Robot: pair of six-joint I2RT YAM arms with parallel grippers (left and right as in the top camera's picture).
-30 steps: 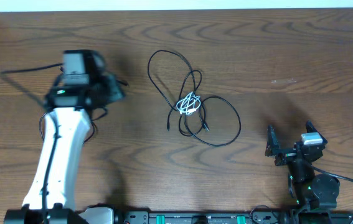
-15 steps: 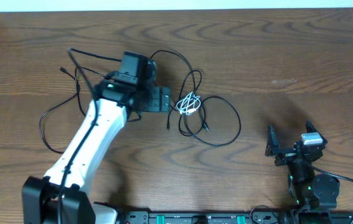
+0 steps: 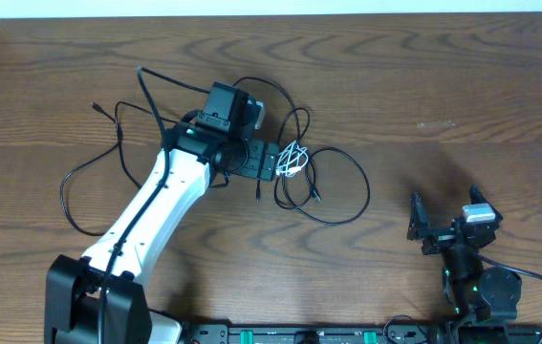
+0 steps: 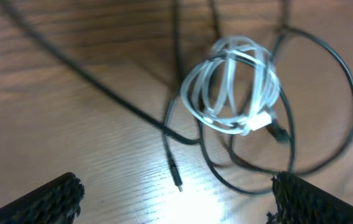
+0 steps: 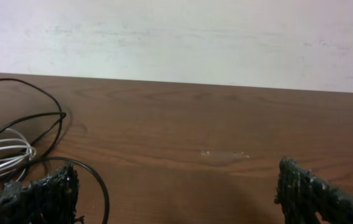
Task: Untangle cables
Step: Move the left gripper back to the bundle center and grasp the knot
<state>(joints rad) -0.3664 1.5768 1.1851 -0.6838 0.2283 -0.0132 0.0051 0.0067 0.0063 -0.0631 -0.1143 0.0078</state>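
Note:
Next, I move my left gripper to the white coil's near side (image 3: 296, 172) (image 4: 251, 123), close to the thick black plug, and close it there.
A small white coiled cable (image 3: 292, 159) lies at mid table, tangled with a thin black cable (image 3: 365, 183) that loops around it. My left gripper (image 3: 269, 161) is open and empty just left of the white coil. In the left wrist view the white coil (image 4: 233, 92) lies ahead of the open fingers (image 4: 176, 202), with black cable loops (image 4: 348, 81) through and beside it and a black plug end (image 4: 174, 171) between the fingers. My right gripper (image 3: 444, 214) is open and empty at the front right. Its view (image 5: 179, 199) shows the white coil (image 5: 5, 163) and the black loop (image 5: 95, 180) at far left.
Another black cable (image 3: 65, 186) lies loose on the wood table (image 3: 462, 86) at the left, beside the left arm. The table's far edge and a pale wall (image 5: 182, 37) lie beyond.
My left arm has swung from the table's left side rightward to the tangle, its open gripper now beside the white coil. The right arm has not moved.

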